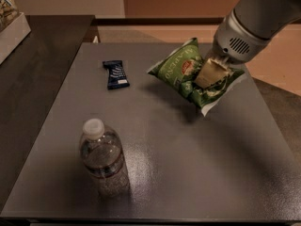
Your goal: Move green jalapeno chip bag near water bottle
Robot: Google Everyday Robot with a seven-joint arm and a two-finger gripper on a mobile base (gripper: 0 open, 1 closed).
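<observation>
My gripper has the table beside the water bottle ahead as its goal. It will put the green chip bag down on the table [167, 136] there, away from the darker counter.
The green jalapeno chip bag [181, 68] hangs tilted above the grey table [188, 159], right of centre near the back, casting a shadow below it. My gripper [207, 74] comes in from the upper right and is shut on the bag's right part, its pale fingers [206, 72] pressed into the crinkled foil. The water bottle [102, 158] stands upright at the front left, clear with a white cap. The bag is well apart from the bottle, up and to the right of it.
A small dark-blue wrapped bar [115, 74] lies at the back left of the table. A darker counter [33, 79] adjoins on the left with a white box [10, 27] at its far corner. The table's front edge runs just below the bottle.
</observation>
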